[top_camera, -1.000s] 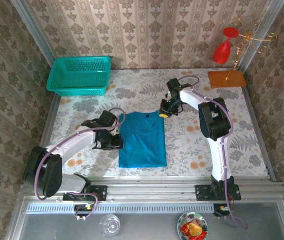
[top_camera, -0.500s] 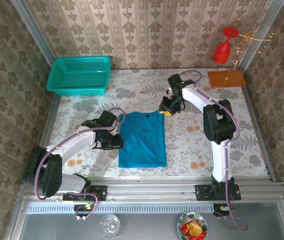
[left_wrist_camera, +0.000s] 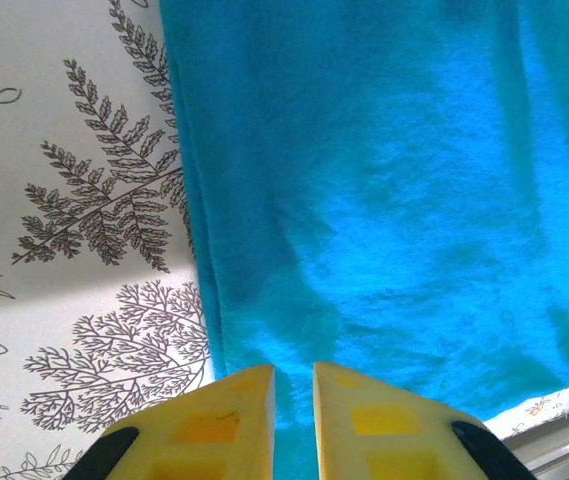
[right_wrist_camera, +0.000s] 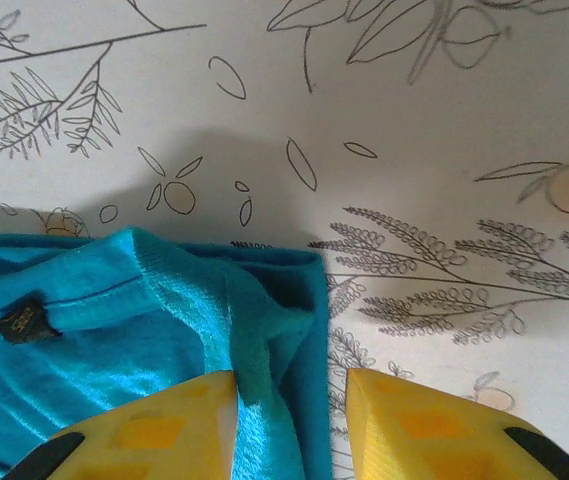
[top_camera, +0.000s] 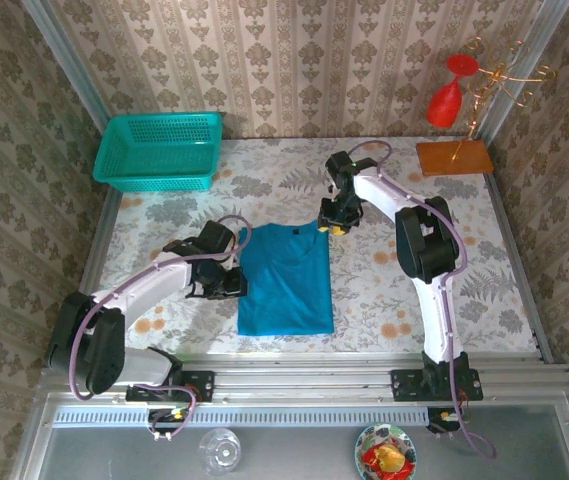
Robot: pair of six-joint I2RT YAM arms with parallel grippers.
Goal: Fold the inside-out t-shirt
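The t-shirt's raised fold is off-center against one right gripper finger, so I should open, shift toward the collar and pinch that fold (right_wrist_camera: 264, 365).
The inside-out t-shirt (top_camera: 286, 280) lies flat on the flowered table (top_camera: 404, 270) as a teal-blue rectangle, collar end at the far side. My left gripper (top_camera: 229, 283) sits at its left edge. In the left wrist view the gripper (left_wrist_camera: 294, 375) has its yellow fingers nearly together with teal cloth (left_wrist_camera: 394, 180) in the narrow gap. My right gripper (top_camera: 332, 225) is at the shirt's far right corner. Its jaws (right_wrist_camera: 292, 385) stand apart over a raised fold of the shirt (right_wrist_camera: 144, 340), the left finger touching the cloth. A small dark label (right_wrist_camera: 26, 322) shows by the collar.
A teal mesh basket (top_camera: 160, 150) stands at the far left corner. A wooden-based wire rack (top_camera: 454, 157) with a red glass (top_camera: 446, 100) stands at the far right. A clear glass (top_camera: 220, 450) and a bowl (top_camera: 385, 450) sit below the front rail.
The right gripper's jaws have opened at the shirt's far right corner, and that arm has shifted slightly. The left arm and the shirt have not moved.
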